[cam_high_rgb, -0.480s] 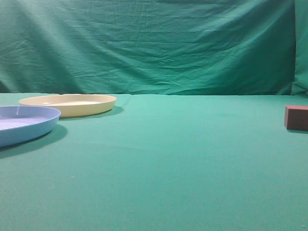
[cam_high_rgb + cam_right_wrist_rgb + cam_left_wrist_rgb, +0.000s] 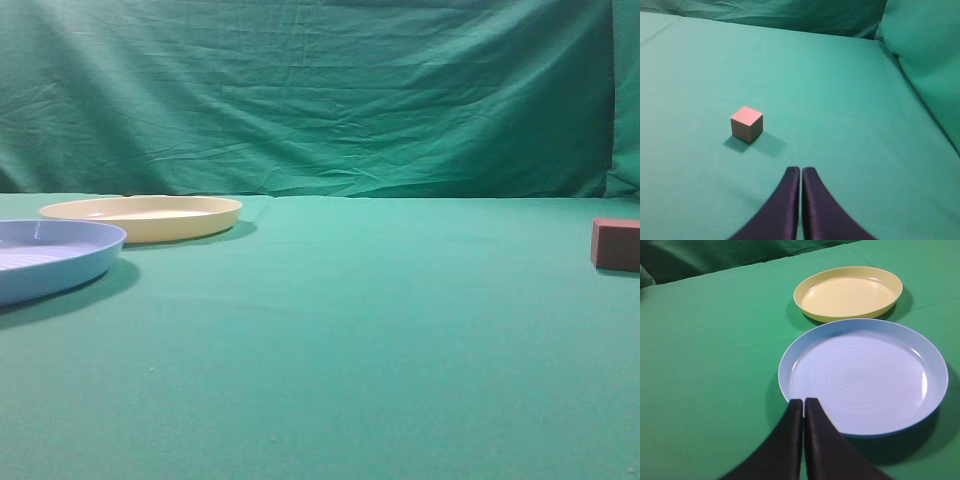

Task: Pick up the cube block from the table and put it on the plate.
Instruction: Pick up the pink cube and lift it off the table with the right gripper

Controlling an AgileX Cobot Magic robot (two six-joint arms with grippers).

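Observation:
I should bring my right gripper to close on opposite corners of the reddish-brown cube block (image 2: 617,245) (image 2: 747,123), which is sitting on the green table away from both of the plates.
The reddish-brown cube block (image 2: 615,244) sits on the green table (image 2: 350,320) at the far right edge of the exterior view. In the right wrist view the cube block (image 2: 746,124) lies ahead and to the left of my right gripper (image 2: 801,170), which is shut and empty, well apart from it. The pale yellow plate (image 2: 142,216) rests at the back left; in the left wrist view the plate (image 2: 849,293) lies beyond the blue plate. My left gripper (image 2: 803,402) is shut and empty at the blue plate's near rim. Neither gripper shows in the exterior view.
A light blue round plate (image 2: 50,256) sits at the left front, next to the yellow one; it also shows in the left wrist view (image 2: 863,375). A wrinkled green backdrop (image 2: 300,90) closes the far side and folds in on the right (image 2: 925,55).

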